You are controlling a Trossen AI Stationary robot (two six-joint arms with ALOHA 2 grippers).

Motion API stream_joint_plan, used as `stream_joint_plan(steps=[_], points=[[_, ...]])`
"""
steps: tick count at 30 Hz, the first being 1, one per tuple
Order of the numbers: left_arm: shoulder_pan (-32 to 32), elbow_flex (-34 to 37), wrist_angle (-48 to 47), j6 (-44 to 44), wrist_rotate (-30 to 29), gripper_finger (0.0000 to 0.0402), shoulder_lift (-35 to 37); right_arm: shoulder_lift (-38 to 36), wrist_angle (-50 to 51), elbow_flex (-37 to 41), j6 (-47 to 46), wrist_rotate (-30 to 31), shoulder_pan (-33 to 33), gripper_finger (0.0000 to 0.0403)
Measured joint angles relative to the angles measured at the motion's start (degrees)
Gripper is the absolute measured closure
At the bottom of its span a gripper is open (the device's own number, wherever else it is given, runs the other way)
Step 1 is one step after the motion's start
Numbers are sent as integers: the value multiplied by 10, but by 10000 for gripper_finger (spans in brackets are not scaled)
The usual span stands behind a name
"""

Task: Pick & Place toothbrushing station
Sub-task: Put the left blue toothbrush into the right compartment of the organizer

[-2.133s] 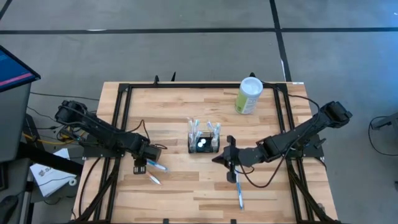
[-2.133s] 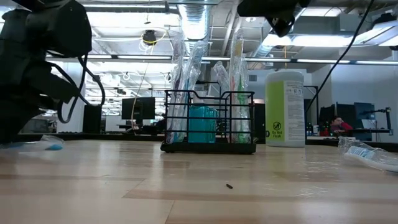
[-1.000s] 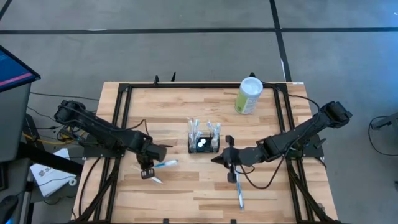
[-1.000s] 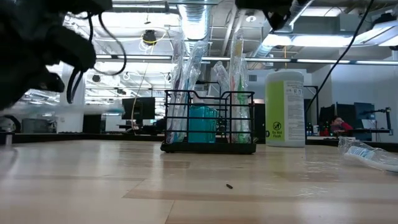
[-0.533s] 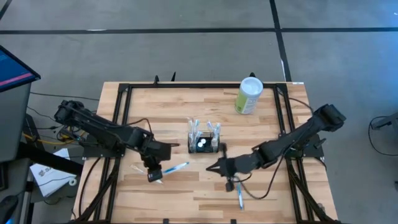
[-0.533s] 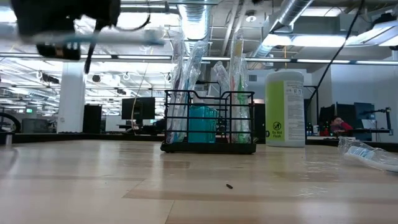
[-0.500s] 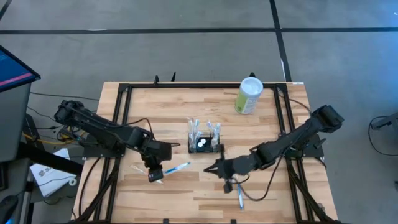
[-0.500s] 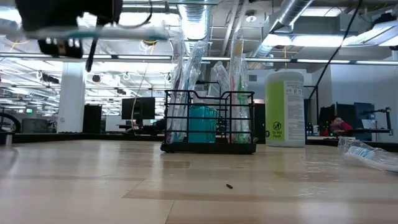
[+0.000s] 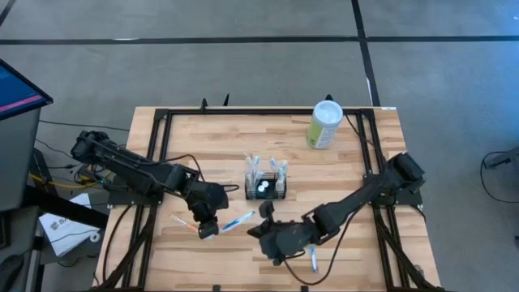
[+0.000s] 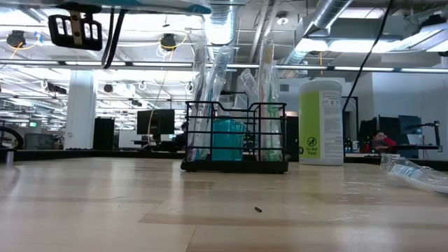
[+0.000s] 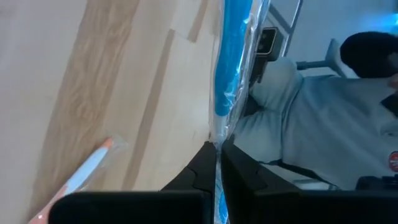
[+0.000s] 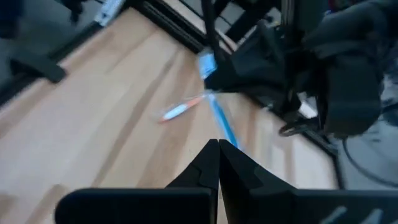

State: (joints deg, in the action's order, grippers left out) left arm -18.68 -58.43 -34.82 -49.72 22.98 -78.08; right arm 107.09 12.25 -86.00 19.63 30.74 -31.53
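I will release the blue toothbrush, now held high above the table, from my left gripper in front of the black wire caddy (image 9: 244, 223), passing it to my right gripper.
The toothbrushing station (image 9: 266, 186), a black wire caddy with several wrapped brushes standing in it, rests on its base at mid-table (image 10: 234, 140). My left gripper (image 9: 208, 231) hovers near and left of the caddy, shut on a blue toothbrush in a clear wrapper (image 9: 237, 220) that is high above the table (image 10: 157, 7). My right gripper (image 9: 253, 232) is shut and empty, just right of that brush's free end; its wrist view shows its fingers (image 12: 218, 146) pointing at the blue toothbrush (image 12: 219, 121). My left gripper pinches the wrapped blue toothbrush between its two fingers partway along the clear wrapper (image 11: 217, 138). The rest of the brush reaches away past the fingertips (image 11: 231, 56), toward the table's right. It is lifted clear of the table and lies about level.
A pink-ended wrapped toothbrush (image 9: 183, 221) lies on the table left of my left gripper (image 11: 84, 171). Another wrapped blue toothbrush (image 9: 313, 259) lies near the front edge under my right arm. A pale-green canister with a white lid (image 9: 325, 124) stands at the far right.
My left gripper has risen with the blue toothbrush and carried it a little toward the table's right and near edge; the brush stays about level. My right gripper, still shut, has swung toward the table's left and near edge, close to the brush.
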Motion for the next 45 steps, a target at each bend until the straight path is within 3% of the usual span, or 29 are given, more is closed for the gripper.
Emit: stream_joint_plan(steps=[5, 13, 26, 31, 36, 45], points=[[5, 0, 33, -9, 0, 396, 0, 36, 15, -33, 29, 48, -11, 403], [19, 0, 55, -25, 1, 396, 0, 48, 23, -56, 20, 72, -9, 400], [40, 0, 94, -29, 8, 396, 0, 48, 51, -56, 34, 114, -5, 313], [45, 0, 97, -31, 11, 396, 0, 48, 62, -56, 54, 115, -3, 308], [45, 0, 99, -31, 11, 396, 0, 48, 54, -56, 79, 155, -2, 306], [45, 0, 107, -32, 15, 396, 0, 48, 62, -56, 80, 157, 11, 283]])
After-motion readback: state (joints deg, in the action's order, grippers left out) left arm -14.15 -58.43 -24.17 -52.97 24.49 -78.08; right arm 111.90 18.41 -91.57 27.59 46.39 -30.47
